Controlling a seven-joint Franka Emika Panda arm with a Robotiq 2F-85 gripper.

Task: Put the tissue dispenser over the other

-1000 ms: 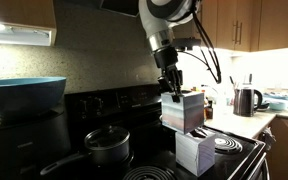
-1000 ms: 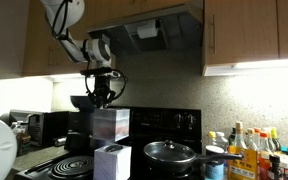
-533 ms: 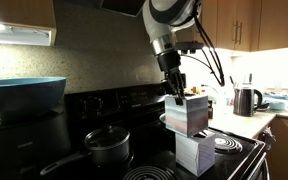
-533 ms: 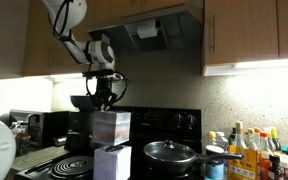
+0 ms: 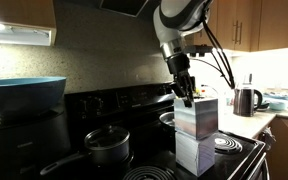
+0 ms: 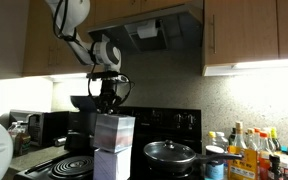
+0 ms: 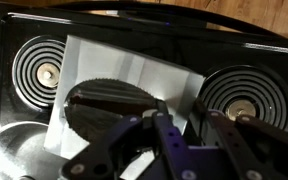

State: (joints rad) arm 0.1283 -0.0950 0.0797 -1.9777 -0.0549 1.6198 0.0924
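Note:
The whitish box (image 5: 197, 137) is between the coil burners. Next, my gripper puts the tissue dispenser down on top of it and lets go of the dispenser there.
The tissue dispenser (image 5: 196, 117), greyish with faint bands, hangs from my gripper (image 5: 187, 96) directly over the other (image 5: 194, 154), a whitish box on the black stove. Their sides line up and they look touching or nearly so. Both exterior views show this stack, with the gripper (image 6: 109, 106) above the dispenser (image 6: 114, 133) and the other (image 6: 111, 166) below it. In the wrist view the dispenser's top (image 7: 134, 72) with its dark oval slot fills the middle. My gripper (image 7: 179, 132) is shut on its edge near the slot.
A lidded pot (image 5: 107, 146) stands on the stove beside the boxes and also shows in an exterior view (image 6: 170, 152). Coil burners (image 7: 44, 72) (image 7: 246, 100) flank the boxes. A blue bowl (image 5: 22, 93), a kettle (image 5: 245, 100) and bottles (image 6: 249, 150) stand off to the sides.
My gripper has carried the tissue dispenser sideways and down. It was tilted and offset above the other box. Now it sits square over it.

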